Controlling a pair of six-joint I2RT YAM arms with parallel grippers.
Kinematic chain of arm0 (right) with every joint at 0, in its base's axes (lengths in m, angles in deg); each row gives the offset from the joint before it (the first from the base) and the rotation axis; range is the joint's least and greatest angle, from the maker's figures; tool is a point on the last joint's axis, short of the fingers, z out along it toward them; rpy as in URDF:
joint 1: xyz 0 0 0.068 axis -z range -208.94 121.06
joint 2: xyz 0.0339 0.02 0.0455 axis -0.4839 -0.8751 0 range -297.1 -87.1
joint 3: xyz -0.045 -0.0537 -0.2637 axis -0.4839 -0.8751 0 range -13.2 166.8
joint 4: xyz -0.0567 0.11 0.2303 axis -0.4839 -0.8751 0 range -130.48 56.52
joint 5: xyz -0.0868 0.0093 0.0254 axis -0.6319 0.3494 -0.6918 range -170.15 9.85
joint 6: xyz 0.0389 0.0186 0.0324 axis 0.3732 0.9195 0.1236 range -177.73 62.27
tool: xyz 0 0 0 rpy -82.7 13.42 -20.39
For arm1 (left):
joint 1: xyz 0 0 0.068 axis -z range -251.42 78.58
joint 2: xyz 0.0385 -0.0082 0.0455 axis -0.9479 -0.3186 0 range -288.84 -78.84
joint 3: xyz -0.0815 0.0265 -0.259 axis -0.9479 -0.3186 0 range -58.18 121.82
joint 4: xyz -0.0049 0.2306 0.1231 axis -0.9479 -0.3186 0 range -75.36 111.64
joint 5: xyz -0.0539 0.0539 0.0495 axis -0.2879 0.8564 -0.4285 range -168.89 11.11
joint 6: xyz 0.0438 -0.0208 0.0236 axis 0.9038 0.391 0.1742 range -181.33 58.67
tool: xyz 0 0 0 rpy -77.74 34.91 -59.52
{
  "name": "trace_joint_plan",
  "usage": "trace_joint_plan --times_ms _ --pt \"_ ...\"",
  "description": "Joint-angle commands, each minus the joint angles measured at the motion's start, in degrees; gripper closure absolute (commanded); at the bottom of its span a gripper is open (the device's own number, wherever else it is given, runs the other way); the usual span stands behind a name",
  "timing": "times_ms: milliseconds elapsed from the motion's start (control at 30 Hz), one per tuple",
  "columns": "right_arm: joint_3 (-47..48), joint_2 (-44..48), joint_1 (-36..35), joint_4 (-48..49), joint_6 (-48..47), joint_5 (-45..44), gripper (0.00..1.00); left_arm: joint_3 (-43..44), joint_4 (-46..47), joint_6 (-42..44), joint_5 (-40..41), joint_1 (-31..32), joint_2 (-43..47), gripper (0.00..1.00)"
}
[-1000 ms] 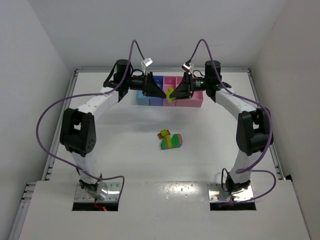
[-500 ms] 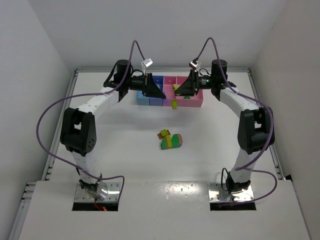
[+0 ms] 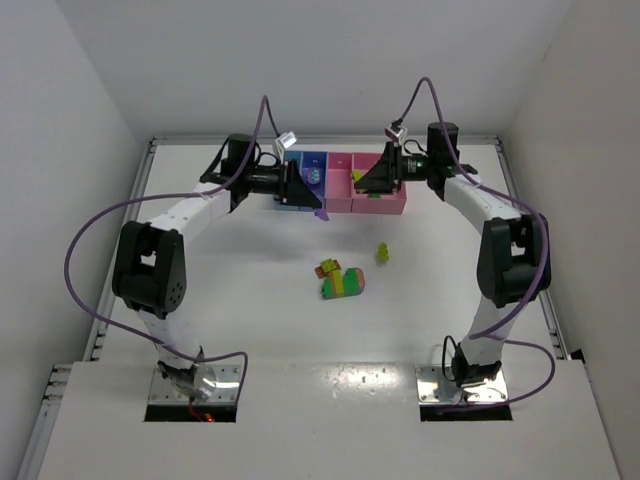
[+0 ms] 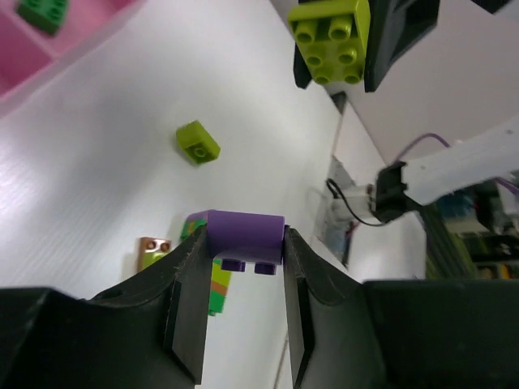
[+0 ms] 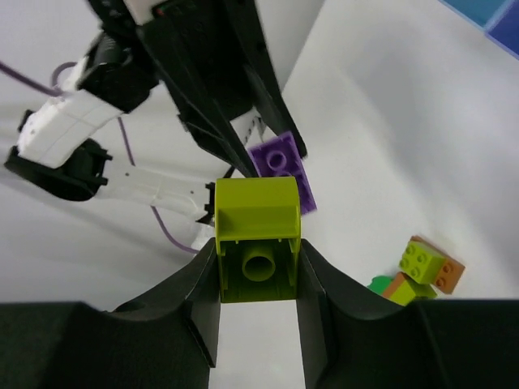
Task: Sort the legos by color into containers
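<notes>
Next, my right gripper lets go of the lime brick toward the front of the light blue bin (image 3: 287, 190), next to the darker blue bin.
My left gripper (image 3: 312, 203) is shut on a purple brick (image 4: 243, 235), held in front of the blue bins; the brick also shows in the top view (image 3: 321, 213). My right gripper (image 3: 362, 181) is shut on a lime brick (image 5: 257, 233) over the pink bins of the row of containers (image 3: 392, 209). A loose lime brick (image 3: 382, 253) lies on the table; it also shows in the left wrist view (image 4: 197, 143). A striped clump of legos (image 3: 341, 281) lies mid-table. A green brick (image 4: 42, 10) lies in a pink bin.
The bin row stands at the back of the white table, near the rear wall. The two grippers face each other closely over the bins. Purple cables arch from both arms. Side walls close in the table left and right.
A lime brick has dropped from between the grippers onto the table, right of the clump. The grippers have drawn apart, the left one leftward with the purple brick, the right one toward the pink bins.
</notes>
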Motion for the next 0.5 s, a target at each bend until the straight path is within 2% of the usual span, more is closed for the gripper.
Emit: trace_joint_plan --times_ms 0,33,67,100,200,233,367,467 --pt "2.9 1.9 -0.3 -10.6 -11.7 -4.0 1.00 -0.2 -2.2 6.0 8.0 -0.7 5.2 1.00" --pt "5.3 1.9 -0.3 -14.0 -18.3 -8.7 1.00 0.3 -3.2 6.8 15.3 -0.7 5.7 1.00" --pt "6.5 2.4 -0.3 -20.7 -21.5 -11.5 1.00 0.4 -3.2 7.4 19.2 -0.1 6.2 1.00" --pt "8.5 2.4 -0.3 -23.1 -26.3 -17.1 1.00 1.7 -3.2 8.5 28.6 1.1 6.2 1.00" --pt "9.8 4.1 -0.8 -28.4 -29.8 -26.1 1.00 8.1 -6.4 12.2 38.7 4.2 3.7 1.00" --pt "9.8 4.1 -0.8 -28.9 -30.4 -27.4 1.00 10.2 -7.1 12.2 44.0 4.7 0.2 1.00" --pt "7.4 7.5 -0.3 -30.1 -32.7 -30.6 1.00 21.0 -11.9 12.7 52.9 6.1 -8.2 1.00" --pt "5.3 10.2 -0.3 -30.8 -34.6 -31.4 1.00 25.7 -11.9 12.7 55.2 6.7 -14.7 0.99"
